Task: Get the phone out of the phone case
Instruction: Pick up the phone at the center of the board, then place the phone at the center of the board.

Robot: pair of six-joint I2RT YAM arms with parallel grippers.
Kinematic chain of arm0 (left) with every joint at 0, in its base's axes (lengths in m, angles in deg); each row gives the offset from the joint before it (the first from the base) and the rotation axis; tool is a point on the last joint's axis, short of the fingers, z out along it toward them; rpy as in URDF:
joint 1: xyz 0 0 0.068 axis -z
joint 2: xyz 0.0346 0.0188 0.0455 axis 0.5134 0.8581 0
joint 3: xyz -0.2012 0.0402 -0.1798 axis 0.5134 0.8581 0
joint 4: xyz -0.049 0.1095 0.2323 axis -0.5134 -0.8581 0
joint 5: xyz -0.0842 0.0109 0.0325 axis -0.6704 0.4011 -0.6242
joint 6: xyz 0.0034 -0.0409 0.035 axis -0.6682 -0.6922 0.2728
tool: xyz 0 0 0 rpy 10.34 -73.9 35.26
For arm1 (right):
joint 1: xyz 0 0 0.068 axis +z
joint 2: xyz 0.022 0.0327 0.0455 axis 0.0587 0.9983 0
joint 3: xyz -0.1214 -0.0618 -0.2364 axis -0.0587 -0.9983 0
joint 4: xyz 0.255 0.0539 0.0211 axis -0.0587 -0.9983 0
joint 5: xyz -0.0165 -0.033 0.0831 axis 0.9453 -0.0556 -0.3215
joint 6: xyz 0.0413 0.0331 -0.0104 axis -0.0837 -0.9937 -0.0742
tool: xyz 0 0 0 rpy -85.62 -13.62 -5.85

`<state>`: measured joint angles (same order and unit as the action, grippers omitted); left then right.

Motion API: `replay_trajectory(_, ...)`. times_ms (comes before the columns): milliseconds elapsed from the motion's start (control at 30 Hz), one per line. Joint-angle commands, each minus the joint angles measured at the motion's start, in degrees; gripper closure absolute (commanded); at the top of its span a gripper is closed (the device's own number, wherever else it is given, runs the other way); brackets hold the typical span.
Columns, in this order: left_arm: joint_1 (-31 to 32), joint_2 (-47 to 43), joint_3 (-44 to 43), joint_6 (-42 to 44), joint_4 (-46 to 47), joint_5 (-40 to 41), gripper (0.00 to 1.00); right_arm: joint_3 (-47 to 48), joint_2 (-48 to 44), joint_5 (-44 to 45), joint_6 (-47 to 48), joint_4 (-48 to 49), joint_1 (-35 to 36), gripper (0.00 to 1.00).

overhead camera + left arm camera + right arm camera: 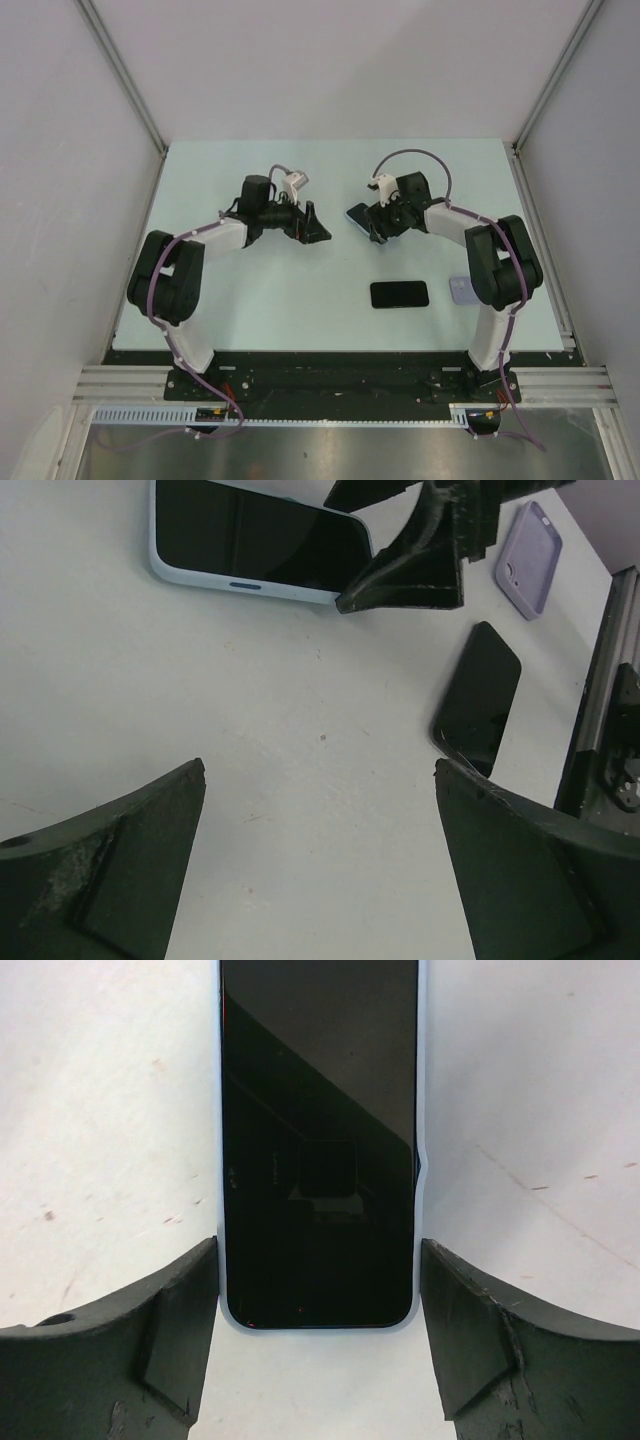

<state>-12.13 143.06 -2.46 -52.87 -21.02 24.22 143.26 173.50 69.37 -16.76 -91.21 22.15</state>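
The cased phone will go down on the bare table just off my left gripper's fingertips point(347, 234), set there by my right gripper.
A phone in a light blue case point(318, 1110) is held above the table, screen up. My right gripper point(318, 1245) has its jaws round the phone's near end, both fingers against the case's sides. In the top view the cased phone point(356, 213) sits just left of my right gripper point(373, 228). My left gripper point(320, 780) is open and empty over bare table, a short way from the cased phone point(255, 540); in the top view it point(318, 228) points right toward it.
A bare black phone point(399, 294) lies screen up nearer the front, and a purple empty case point(460, 291) lies to its right by the right arm's base. Both show in the left wrist view, the phone point(480, 695) and the case point(530, 558). White walls enclose the table.
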Motion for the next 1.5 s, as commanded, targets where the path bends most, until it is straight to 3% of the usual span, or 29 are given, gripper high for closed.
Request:
replay_trajectory(0, -0.7, 1.6, -1.7, -6.9, 3.5, -4.3, 0.0, -2.4, -6.7, -4.2, 2.1, 5.9, 1.3, 0.83)
replay_trajectory(467, -0.7, 8.7, -1.8, -12.0, 4.6, -3.5, 0.03, -4.5, -8.9, -4.3, 4.0, 7.1, 7.0, 0.83)
replay_trajectory(833, -1.4, 4.5, 0.8, -13.7, 6.2, -0.6, 0.03, -3.9, -4.5, -1.8, 6.3, 5.0, 9.2, 0.75)
replay_trajectory(1267, -3.4, -0.6, 2.0, -13.8, 6.5, 0.3, 0.03, 3.3, 1.1, 1.5, 8.7, -2.6, 11.4, 0.36)
replay_trajectory(1467, -3.4, -1.2, 2.2, -13.8, 6.6, 1.0, 0.03, 9.6, 4.5, 3.5, 8.6, -6.2, 12.7, 0.26)
